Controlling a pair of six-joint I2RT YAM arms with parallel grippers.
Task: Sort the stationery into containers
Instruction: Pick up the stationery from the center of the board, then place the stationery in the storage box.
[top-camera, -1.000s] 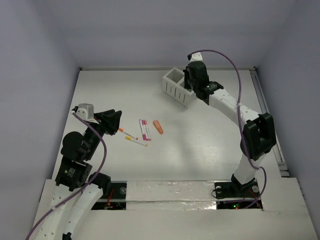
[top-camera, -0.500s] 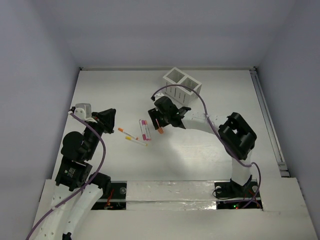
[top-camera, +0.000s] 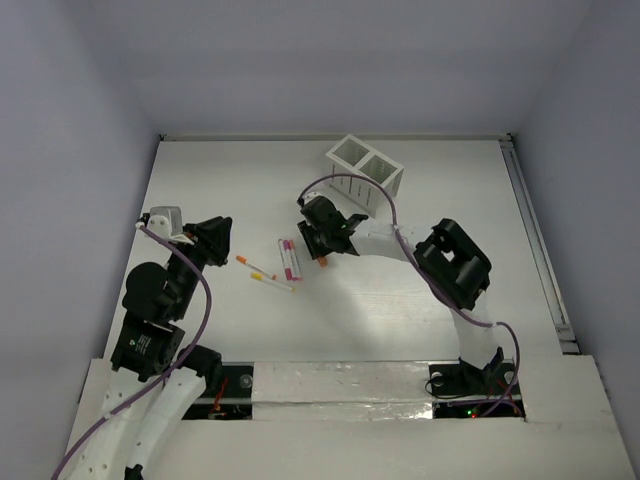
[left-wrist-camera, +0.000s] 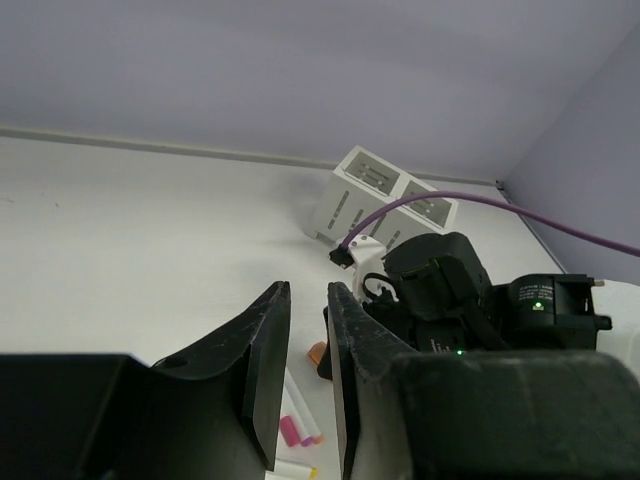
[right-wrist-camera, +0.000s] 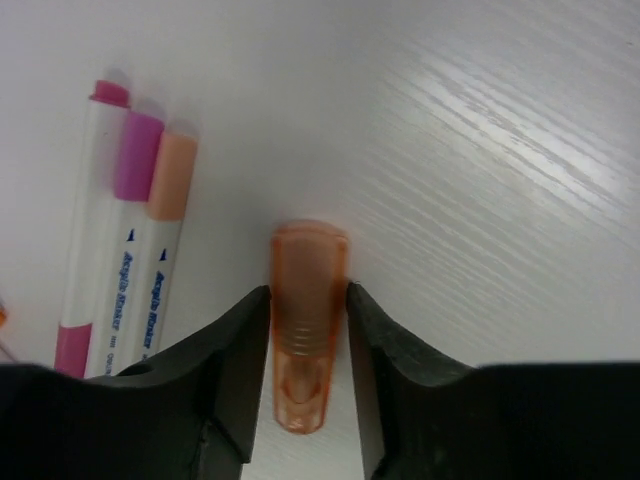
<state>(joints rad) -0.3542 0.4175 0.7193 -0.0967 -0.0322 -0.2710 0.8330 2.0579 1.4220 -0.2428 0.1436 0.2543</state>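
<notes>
Next, I release the orange stick from my right gripper inside the nearer compartment of the white slatted box (top-camera: 378, 171). The orange stick still lies on the white table.
A stubby orange stick (right-wrist-camera: 310, 320) lies on the white table, and my right gripper (right-wrist-camera: 308, 292) is down over it with a jaw pressed on each side. From above, the stick's end (top-camera: 322, 261) shows just below the right gripper (top-camera: 318, 250). Three white pens with pink, purple and orange ends (top-camera: 290, 258) lie side by side just left of it, close beside the jaw in the right wrist view (right-wrist-camera: 120, 250). My left gripper (top-camera: 218, 232) hovers at the left, jaws nearly together and empty (left-wrist-camera: 308, 288). The white slatted two-compartment box (top-camera: 365, 165) stands at the back.
An orange-tipped pen (top-camera: 256, 267) and a yellow-tipped pen (top-camera: 272, 282) lie between the left gripper and the three white pens. The box also shows in the left wrist view (left-wrist-camera: 385, 190), behind the right arm (left-wrist-camera: 470, 300). Walls close in the table at the left, back and right.
My right arm swung from the box down to the orange stick, and its jaws now close on the stick. The left gripper shifted slightly left.
</notes>
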